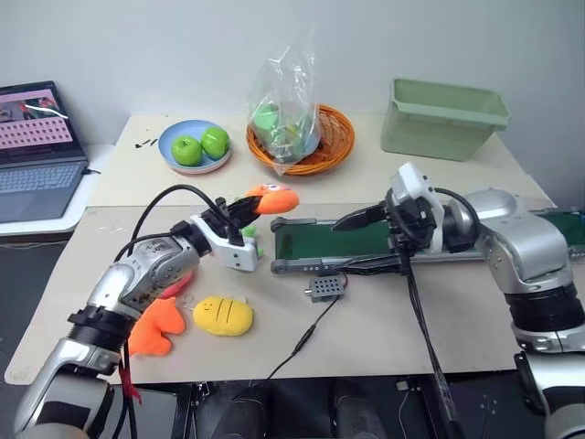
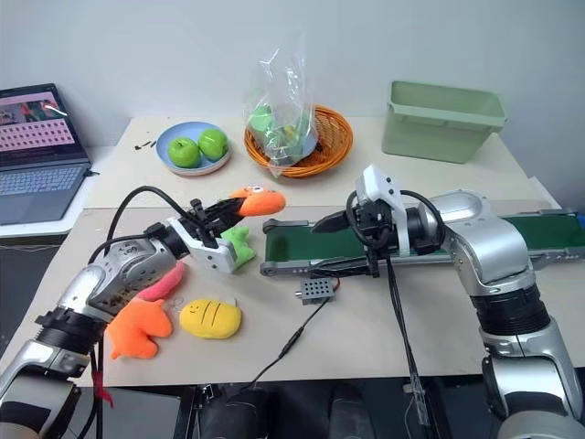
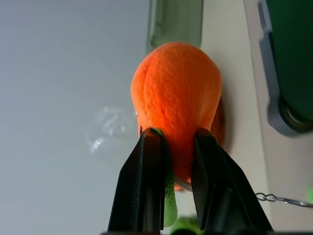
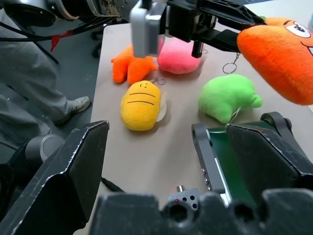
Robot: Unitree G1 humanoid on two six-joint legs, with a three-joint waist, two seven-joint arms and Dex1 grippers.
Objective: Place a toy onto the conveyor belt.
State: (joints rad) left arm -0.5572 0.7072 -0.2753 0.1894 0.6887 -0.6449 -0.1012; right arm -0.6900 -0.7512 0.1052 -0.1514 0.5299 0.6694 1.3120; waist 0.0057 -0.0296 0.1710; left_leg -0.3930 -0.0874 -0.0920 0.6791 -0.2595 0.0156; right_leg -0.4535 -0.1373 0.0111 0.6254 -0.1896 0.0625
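Next, my left gripper lets go of the toy on the dark-green belt's near end (image 1: 305, 233), just behind the small grey box.
The toy (image 1: 274, 198), a plump bright-orange plush with a face, hangs in the air just off the left end of the conveyor belt (image 1: 311, 240). My left gripper (image 1: 249, 208) is shut on its narrow green-tipped end; the left wrist view shows both fingers (image 3: 146, 186) pinching the toy (image 3: 176, 93). My right gripper (image 4: 166, 161) hovers over the dark-green belt, pointing left toward the toy (image 4: 281, 54), its fingers (image 4: 73, 166) spread wide with nothing between them.
A yellow plush (image 1: 223, 315), an orange animal plush (image 1: 155, 329), a green plush (image 4: 227, 96) and a pink plush (image 4: 178, 55) lie left of the belt. A small grey box (image 1: 325, 289) sits in front. Apple plate (image 1: 174, 137), basket (image 1: 334, 146), green bin (image 1: 443, 117) and laptop (image 1: 37, 146) stand behind.
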